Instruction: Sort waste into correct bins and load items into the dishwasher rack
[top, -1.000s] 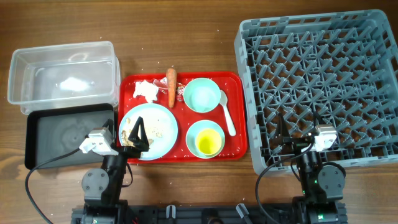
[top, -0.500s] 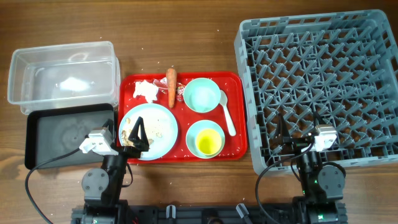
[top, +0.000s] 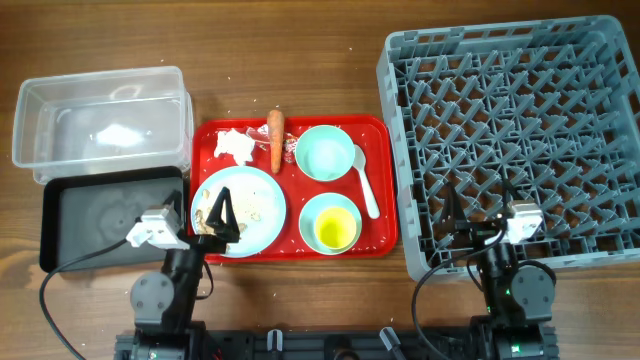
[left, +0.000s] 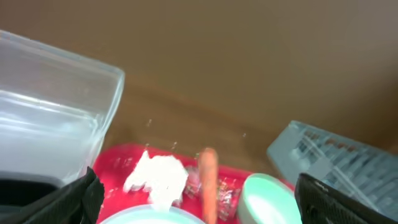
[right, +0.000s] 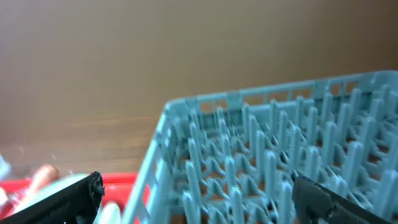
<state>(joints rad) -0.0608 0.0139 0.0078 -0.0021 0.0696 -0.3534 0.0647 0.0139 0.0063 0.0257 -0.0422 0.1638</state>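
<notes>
The yellow cup is in the second bowl. My left gripper goes to it next and closes on the cup's rim (top: 317, 232) facing the blue plate.
On the red tray, the tissue (top: 236, 145), carrot (top: 275, 140) and wrapper (top: 291, 148) lie at the back. A mint bowl (top: 326, 153) and the white spoon (top: 364, 180) sit beside them. The blue plate (top: 250, 210) holds pale crumbs. The yellow cup (top: 331, 232) sits inside the second bowl (top: 330, 208). My left gripper (top: 220, 215) hangs open and empty over the plate's near left; its wrist view shows the gripper (left: 199, 199), tissue (left: 158, 177) and carrot (left: 208, 180). My right gripper (top: 478, 215) is open and empty over the near left part of the grey rack, as the right wrist view (right: 199, 193) shows.
The clear tub (top: 100, 125) stands at the back left with the black tray (top: 110, 215) in front of it, both left of the red tray (top: 380, 240). The rack (right: 280, 155) fills the right side. Small crumbs dot the wooden table.
</notes>
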